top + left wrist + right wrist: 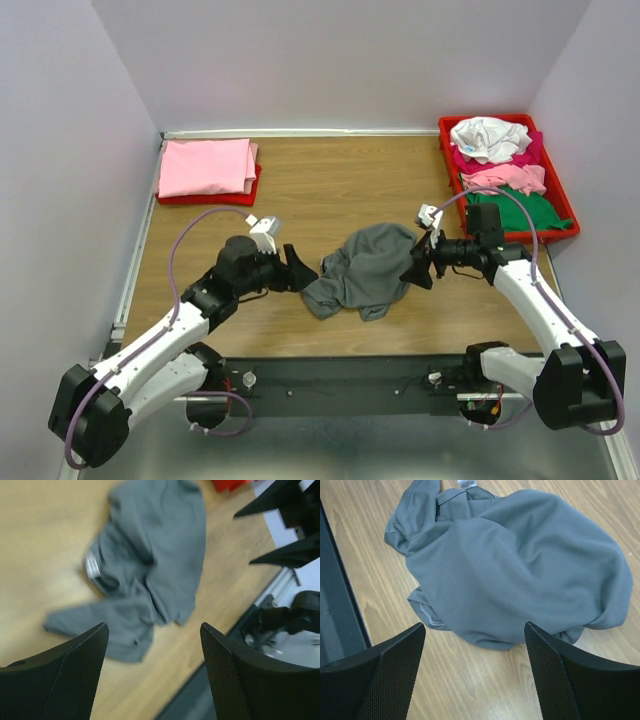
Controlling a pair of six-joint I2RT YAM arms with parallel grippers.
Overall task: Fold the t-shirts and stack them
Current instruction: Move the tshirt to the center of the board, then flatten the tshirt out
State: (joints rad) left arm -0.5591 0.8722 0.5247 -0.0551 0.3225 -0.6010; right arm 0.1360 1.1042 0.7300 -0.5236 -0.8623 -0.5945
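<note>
Next, I close my right gripper on the middle of the dark grey t-shirt's edge (407,263) (557,628), the one that faces the red tray of loose t-shirts.
A crumpled dark grey t-shirt (366,268) lies in a heap on the wooden table between my two arms. It shows in the left wrist view (150,565) with its white neck label (91,566), and in the right wrist view (520,565). My left gripper (303,271) is open and empty just left of the heap. My right gripper (420,268) is open and empty just right of it. A folded pink t-shirt (206,167) lies on a folded red t-shirt at the far left. Several loose t-shirts, white (489,138), magenta, pink and green (525,209), fill a red tray (447,150) at the far right.
White walls close the table on three sides. A black rail (340,385) holding the arm bases runs along the near edge. The left arm's purple cable loops above its forearm.
</note>
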